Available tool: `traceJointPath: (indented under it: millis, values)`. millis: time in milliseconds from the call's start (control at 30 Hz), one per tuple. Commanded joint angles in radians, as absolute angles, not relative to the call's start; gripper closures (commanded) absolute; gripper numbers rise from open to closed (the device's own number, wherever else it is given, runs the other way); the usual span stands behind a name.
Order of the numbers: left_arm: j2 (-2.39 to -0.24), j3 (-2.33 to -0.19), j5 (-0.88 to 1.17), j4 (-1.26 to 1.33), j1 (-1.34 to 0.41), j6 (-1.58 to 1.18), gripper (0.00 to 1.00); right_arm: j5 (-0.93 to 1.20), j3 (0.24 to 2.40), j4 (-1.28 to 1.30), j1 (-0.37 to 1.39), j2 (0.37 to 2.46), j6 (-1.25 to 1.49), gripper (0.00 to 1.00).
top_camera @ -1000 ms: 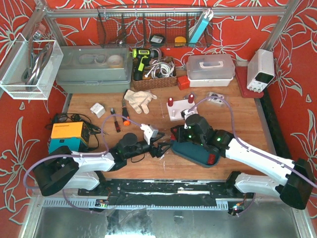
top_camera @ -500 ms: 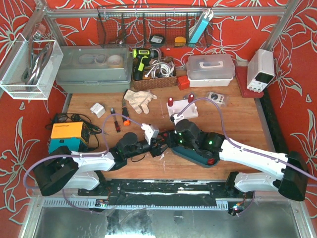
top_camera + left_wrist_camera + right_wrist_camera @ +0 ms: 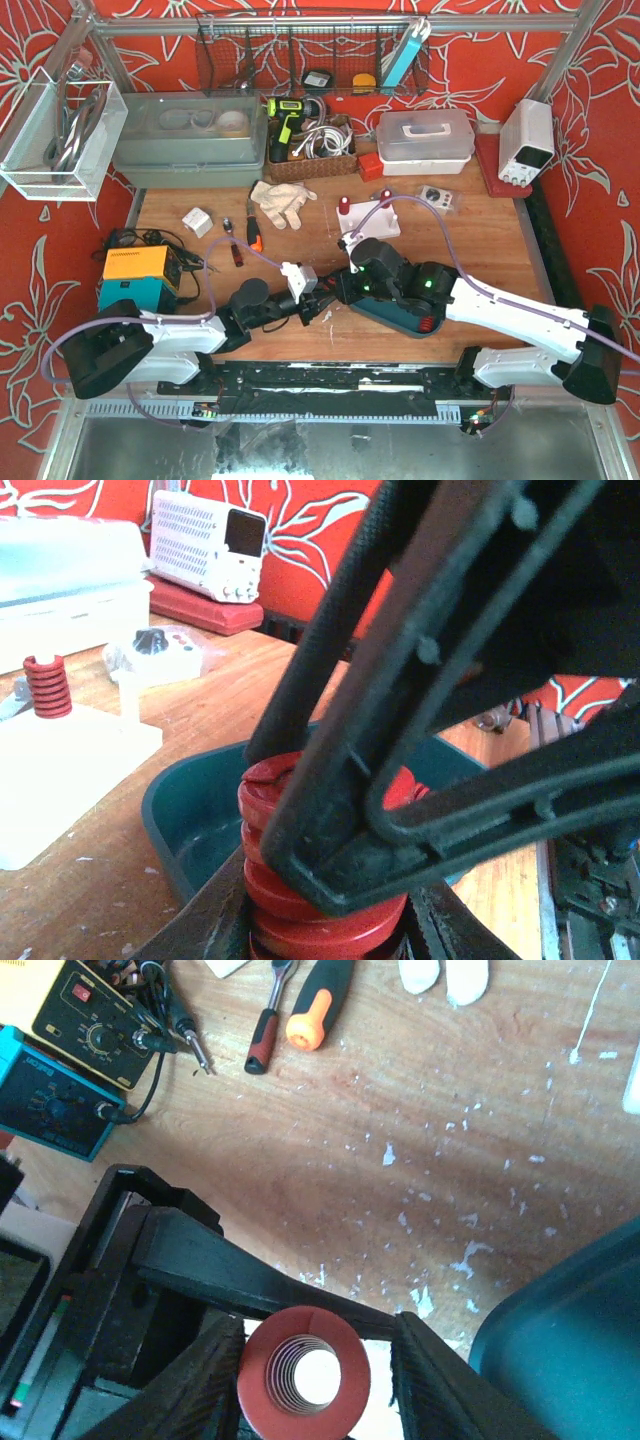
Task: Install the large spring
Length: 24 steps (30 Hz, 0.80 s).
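Observation:
My right gripper has the large spring. It will release it at the white fixture's front corner on the power supply side (image 3: 392,223).
The large spring (image 3: 290,890), red with thick coils, stands upright between the two grippers above the wooden table. My left gripper (image 3: 330,932) is shut on its lower coils. My right gripper (image 3: 320,1388) straddles its top end (image 3: 304,1325), and a gap shows beside one finger, so it stands open. From above, both grippers meet at the table's middle, left (image 3: 318,298) and right (image 3: 342,284), and the spring is mostly hidden there. The white fixture (image 3: 362,228) behind them carries a small red spring (image 3: 42,685) on a post.
A teal tray (image 3: 392,312) lies just right of the grippers, under the right arm. A soldering station (image 3: 140,275), a ratchet and orange-handled screwdriver (image 3: 318,1010) and a glove (image 3: 280,200) lie to the left and back. A power supply (image 3: 527,140) sits at back right.
The right gripper carried the spring left from the tray to the left gripper. The left gripper closed on it. The right jaws widened slightly.

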State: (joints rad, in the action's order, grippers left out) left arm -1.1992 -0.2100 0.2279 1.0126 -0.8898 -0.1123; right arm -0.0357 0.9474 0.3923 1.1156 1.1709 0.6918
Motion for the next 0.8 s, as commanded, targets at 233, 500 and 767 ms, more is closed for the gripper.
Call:
traceJointPath:
  millis: [233,500,767]
  values:
    - [-1.168,-0.169,0.242,1.12,-0.928,0.031,1.0,-0.01,0.999,0.459,1.101,1.227,0.661,0.57]
    - [-1.156,-0.157,0.225,1.135,-0.931,0.035,1.0,0.074,1.019,0.481,1.101,1.277,0.667,0.57]
    - [-1.146,-0.154,0.202,1.134,-0.931,0.036,1.0,0.052,1.005,0.509,1.101,1.271,0.673,0.69]
